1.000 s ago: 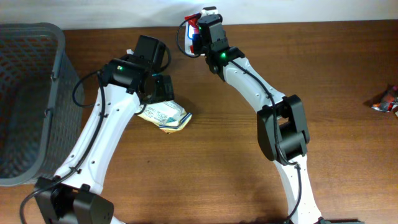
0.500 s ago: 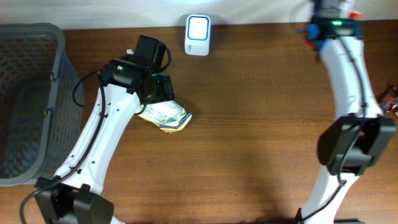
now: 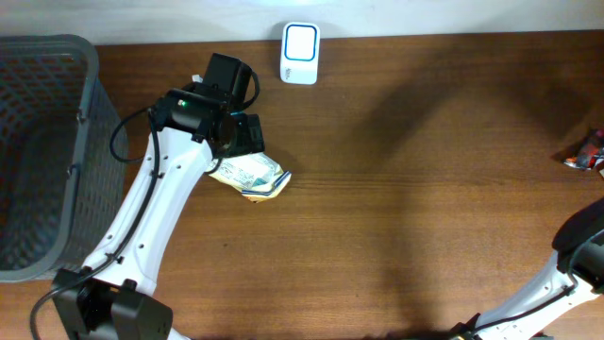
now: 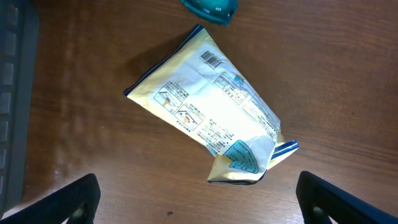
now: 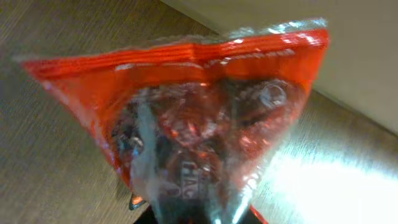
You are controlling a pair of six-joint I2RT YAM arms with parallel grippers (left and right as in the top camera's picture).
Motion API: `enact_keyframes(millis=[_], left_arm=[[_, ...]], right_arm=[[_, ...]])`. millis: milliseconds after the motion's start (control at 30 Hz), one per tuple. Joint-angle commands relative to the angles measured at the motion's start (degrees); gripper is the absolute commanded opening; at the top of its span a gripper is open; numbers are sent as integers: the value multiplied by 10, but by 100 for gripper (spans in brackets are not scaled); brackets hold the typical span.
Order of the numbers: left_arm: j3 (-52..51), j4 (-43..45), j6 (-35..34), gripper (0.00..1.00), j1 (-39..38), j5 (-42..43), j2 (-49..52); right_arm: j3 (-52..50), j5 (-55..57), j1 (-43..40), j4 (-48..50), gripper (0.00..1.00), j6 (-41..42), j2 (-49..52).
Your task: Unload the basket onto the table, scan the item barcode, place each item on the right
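Note:
The folded end [image 3: 271,186] [image 4: 256,160] of the yellow-and-white snack packet, beside its teal patch, will be gripped by my left gripper, because the barcode at the other end stays clear.
A yellow-and-white packet [image 3: 251,176] lies flat on the wooden table, its barcode facing up near one end [image 4: 212,60]. My left gripper [image 3: 247,135] hovers over it, open, its two dark fingertips [image 4: 74,199] wide apart and the packet [image 4: 211,118] just beyond them. The white scanner [image 3: 300,41] stands at the table's back edge. A red crinkly packet [image 5: 193,124] fills the right wrist view, narrowing down into my right gripper [image 5: 199,218], which looks shut on its lower end; the picture is blurred. Only the right arm's base link [image 3: 585,250] shows overhead.
A grey mesh basket [image 3: 38,151] stands at the far left, with its wall [image 4: 12,93] at the left wrist view's edge. Another red wrapper [image 3: 587,151] lies at the table's right edge. A teal object [image 4: 210,7] pokes in at the top of the left wrist view.
The right arm has swung from the scanner to the right and out of the overhead view, carrying the red packet and uncovering the scanner. The left arm and yellow packet have not moved.

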Motion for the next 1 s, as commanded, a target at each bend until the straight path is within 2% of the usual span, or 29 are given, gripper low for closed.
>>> enact_keyframes(millis=[0,33,100,200,333,433,500,567,767,967], left_arm=[[2,-1,-5,99,0,-4,1],[2,-1,-5,99,0,-4,1],[2,-1,-5,99,0,-4,1],[2,-1,-5,99,0,-4,1],[2,-1,-5,99,0,-4,1],[2,-1,-5,99,0,-4,1],[2,-1,-5,99,0,-4,1],[2,-1,-5,99,0,-4,1],[2,-1,-5,99,0,-4,1],[2,-1,-5,99,0,-4,1]], right_arm=[[-4,-11,-8,1,49,4,34],[-4,-11,-8,-2,66,4,38],[-4,-11,-7,-4,85,4,38],[-4,-16,-6,-28,94,4,27],[-4,-100,-5,-78,98,5,-43],[-4,-251,12,-113,100,10,-151],[-4,-315,50,-141,99,2,-214],[-4,-331,115,-174,99,-45,-254],[-4,-328,315,-296,99,-68,-233],[-4,-326,400,-304,99,-68,-209]])
